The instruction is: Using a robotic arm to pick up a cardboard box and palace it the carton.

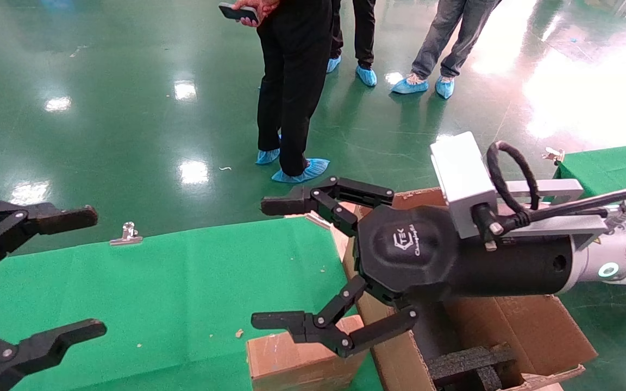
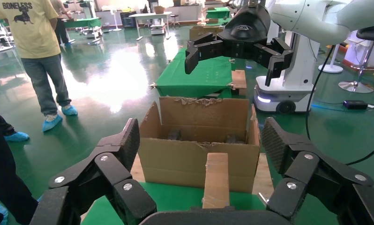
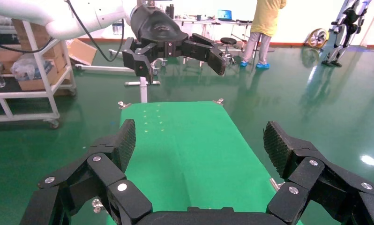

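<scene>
The robot's right gripper should next close across the long sides of the cardboard box, at the box's end (image 1: 341, 365) next to the carton.
The small brown cardboard box (image 1: 291, 361) stands on its edge on the green table (image 1: 182, 282), right beside the large carton (image 1: 530, 331) with ragged flaps and black foam inserts (image 1: 470, 361). The white right arm's gripper (image 1: 264, 263) is open and empty; it hovers above the box with its lower finger over the box's top edge. My left gripper (image 1: 91, 271) is open and empty at the far left. The left wrist view shows the box (image 2: 216, 180) edge-on before the carton (image 2: 175, 159), between its own open fingers (image 2: 129, 138). The right wrist view shows only table between its fingers (image 3: 126, 140).
Several people stand on the green floor beyond the table, the nearest in black trousers (image 1: 291, 108). A metal clip (image 1: 126, 233) holds the cloth at the table's far edge. A second green table (image 1: 617, 168) is at the right behind the carton.
</scene>
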`<state>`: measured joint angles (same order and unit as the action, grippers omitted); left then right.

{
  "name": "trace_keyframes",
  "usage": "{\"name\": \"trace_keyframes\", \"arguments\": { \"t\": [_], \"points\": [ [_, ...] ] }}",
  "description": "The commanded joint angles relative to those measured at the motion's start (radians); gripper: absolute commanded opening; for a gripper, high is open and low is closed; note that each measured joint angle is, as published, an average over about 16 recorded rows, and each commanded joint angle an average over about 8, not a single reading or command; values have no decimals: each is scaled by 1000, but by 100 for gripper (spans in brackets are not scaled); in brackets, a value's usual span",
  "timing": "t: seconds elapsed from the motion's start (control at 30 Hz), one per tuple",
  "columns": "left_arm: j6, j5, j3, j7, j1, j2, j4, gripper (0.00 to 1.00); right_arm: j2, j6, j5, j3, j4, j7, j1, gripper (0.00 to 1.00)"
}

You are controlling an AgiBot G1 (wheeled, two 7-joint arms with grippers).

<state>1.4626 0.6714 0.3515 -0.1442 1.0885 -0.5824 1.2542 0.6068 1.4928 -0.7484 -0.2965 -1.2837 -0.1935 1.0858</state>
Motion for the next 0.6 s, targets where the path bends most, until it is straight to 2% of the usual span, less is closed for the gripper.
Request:
{"name": "trace_keyframes", "arguments": {
  "t": [0.03,0.33,0.6],
  "points": [
    [0,0,0,0,0,0,0,0,-1,-2,3,3,1,1,-3,100],
    [0,0,0,0,0,0,0,0,0,49,-153,-77,3,-18,81,100],
    [0,0,0,0,0,0,0,0,42,84,-341,-204,24,-24,200,100]
  ]
}}
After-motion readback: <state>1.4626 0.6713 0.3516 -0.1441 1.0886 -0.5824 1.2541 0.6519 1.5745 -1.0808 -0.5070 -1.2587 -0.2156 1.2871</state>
